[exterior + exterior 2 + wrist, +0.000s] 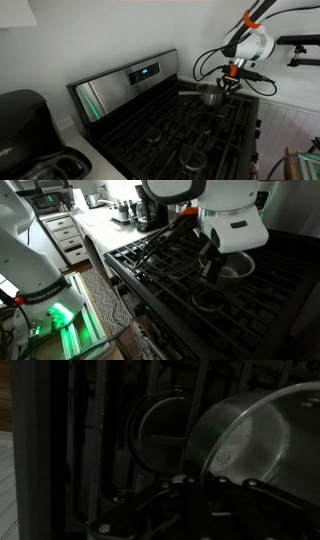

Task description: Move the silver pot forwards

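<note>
Next, my gripper sets the silver pot down on the black grates (227,100) (170,438) near the front edge of the stove.
The silver pot (211,97) stands on the black grates at the back of the stove, and its thin handle (189,93) points toward the control panel. It also shows in the other exterior view (238,269) and fills the right of the dark wrist view (255,430). My gripper (231,84) is right over the pot's rim, with one finger on each side of the rim (196,482). It appears shut on the rim. It also shows in an exterior view (213,266). The fingertips are lost in shadow.
The stove (170,130) has black grates and several burners, one of them beside the pot (155,430). The steel control panel (130,78) rises behind it. A black coffee maker (25,130) stands on the counter. Cupboard drawers (68,240) and a lit green device (62,315) are beside the stove.
</note>
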{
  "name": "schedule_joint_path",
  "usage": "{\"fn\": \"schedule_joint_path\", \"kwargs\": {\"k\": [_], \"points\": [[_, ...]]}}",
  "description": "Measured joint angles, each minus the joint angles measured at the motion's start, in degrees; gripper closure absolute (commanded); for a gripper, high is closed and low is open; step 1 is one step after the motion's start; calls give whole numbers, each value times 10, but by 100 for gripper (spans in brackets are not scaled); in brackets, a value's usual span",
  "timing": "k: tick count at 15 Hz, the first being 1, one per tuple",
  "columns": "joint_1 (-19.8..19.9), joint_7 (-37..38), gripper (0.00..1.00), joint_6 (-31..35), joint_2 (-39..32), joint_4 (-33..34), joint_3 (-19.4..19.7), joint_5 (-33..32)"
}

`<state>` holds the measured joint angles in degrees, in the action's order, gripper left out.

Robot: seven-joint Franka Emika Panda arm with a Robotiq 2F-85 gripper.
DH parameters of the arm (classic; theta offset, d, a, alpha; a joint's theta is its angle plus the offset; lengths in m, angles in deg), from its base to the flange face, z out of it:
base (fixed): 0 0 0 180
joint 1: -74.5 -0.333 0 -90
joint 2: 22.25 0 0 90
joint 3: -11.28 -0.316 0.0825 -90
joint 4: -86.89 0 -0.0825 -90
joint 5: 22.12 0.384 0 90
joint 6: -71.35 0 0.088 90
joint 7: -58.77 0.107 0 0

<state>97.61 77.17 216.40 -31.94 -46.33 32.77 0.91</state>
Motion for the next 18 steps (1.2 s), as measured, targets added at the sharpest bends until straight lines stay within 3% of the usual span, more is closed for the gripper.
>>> {"fn": "schedule_joint_path", "kwargs": {"k": [18], "points": [[1,0,99,30,77,-97,49,-100]]}}
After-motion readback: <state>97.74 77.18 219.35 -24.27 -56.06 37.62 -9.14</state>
